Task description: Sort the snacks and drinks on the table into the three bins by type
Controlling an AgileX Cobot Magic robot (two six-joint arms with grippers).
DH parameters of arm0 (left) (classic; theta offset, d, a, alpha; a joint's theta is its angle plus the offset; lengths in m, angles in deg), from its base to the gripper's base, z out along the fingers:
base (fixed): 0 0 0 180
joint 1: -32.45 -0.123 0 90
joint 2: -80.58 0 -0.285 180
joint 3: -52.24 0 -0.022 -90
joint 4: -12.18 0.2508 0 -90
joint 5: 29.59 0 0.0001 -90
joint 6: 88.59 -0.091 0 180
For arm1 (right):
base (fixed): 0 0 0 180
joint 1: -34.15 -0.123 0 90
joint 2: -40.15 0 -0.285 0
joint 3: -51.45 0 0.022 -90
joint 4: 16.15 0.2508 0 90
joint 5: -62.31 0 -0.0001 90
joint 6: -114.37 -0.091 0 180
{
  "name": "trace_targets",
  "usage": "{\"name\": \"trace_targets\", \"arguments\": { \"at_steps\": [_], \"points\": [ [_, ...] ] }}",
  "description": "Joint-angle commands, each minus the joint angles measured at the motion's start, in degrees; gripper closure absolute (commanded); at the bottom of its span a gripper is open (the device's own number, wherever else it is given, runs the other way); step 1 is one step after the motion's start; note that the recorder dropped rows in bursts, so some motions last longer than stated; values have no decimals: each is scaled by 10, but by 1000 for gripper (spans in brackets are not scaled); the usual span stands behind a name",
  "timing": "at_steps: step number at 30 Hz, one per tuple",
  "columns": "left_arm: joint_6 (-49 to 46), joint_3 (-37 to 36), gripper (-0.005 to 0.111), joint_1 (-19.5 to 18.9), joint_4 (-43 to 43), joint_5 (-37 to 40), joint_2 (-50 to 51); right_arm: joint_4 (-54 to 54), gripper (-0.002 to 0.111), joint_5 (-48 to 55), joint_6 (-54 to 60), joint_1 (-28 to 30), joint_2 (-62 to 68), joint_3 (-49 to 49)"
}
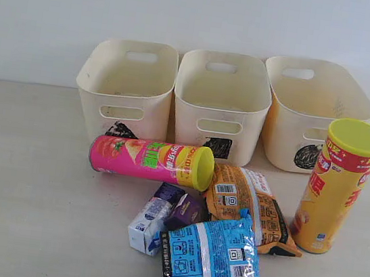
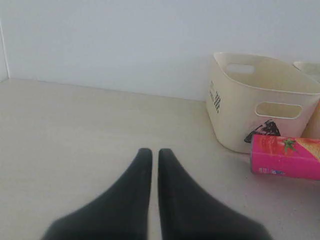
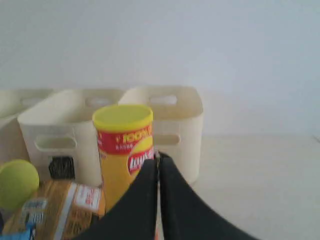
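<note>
Next, I bring my right gripper to close on the red band [image 1: 351, 158] [image 3: 125, 139] that sits just below the lid of the yellow-red can standing by the circle bin.
The pink-green can [image 1: 148, 159] lies on its side in front of the triangle bin [image 1: 154, 110] and the square bin [image 1: 187, 118]. Right of them, the yellow-red can [image 1: 339, 186] stands upright by the circle bin [image 1: 280, 137]. An orange-brown bag [image 1: 251, 205] and a blue bag [image 1: 213, 262] lie flat, overlapping. The white-blue carton [image 1: 148, 224] and the purple carton [image 1: 186, 207] rest beside them. My left gripper [image 2: 151, 152] is shut and empty over bare table, left of the pink can [image 2: 285, 157]. My right gripper [image 3: 158, 161] is shut and empty, close in front of the yellow can [image 3: 122, 145].
All three bins look empty. Bare table [image 1: 21, 192] spreads left of the pile, and a plain white wall stands behind the bins. Neither arm shows in the exterior view. The lying can's yellow-green lid [image 3: 17, 182] and the orange bag [image 3: 55, 207] show in the right wrist view.
</note>
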Motion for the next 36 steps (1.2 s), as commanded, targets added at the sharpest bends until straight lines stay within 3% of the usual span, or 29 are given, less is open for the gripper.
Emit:
{"name": "trace_targets", "arguments": {
  "at_steps": [1,7,15,28,31,33,35,36],
  "points": [
    [5,2,103,1,-2,-7,-2,0,108,-149,-9,-2,-3,0],
    [5,2,103,1,-2,-7,-2,0,108,-279,-134,-2,-3,0],
    [5,2,103,1,-2,-8,-2,0,108,-349,-139,-2,28,-47],
    [5,2,103,1,-2,-8,-2,-1,108,-479,-109,-2,372,-227],
    [5,2,103,1,-2,-8,-2,-4,108,-434,-114,-2,445,-260],
    [5,2,103,1,-2,-8,-2,-10,108,-349,-116,-2,491,-294],
    [5,2,103,1,-2,-8,-2,-23,108,-231,-114,-2,527,-337],
    [5,2,103,1,-2,-8,-2,-58,108,-103,-114,-2,562,-393]
  ]
}}
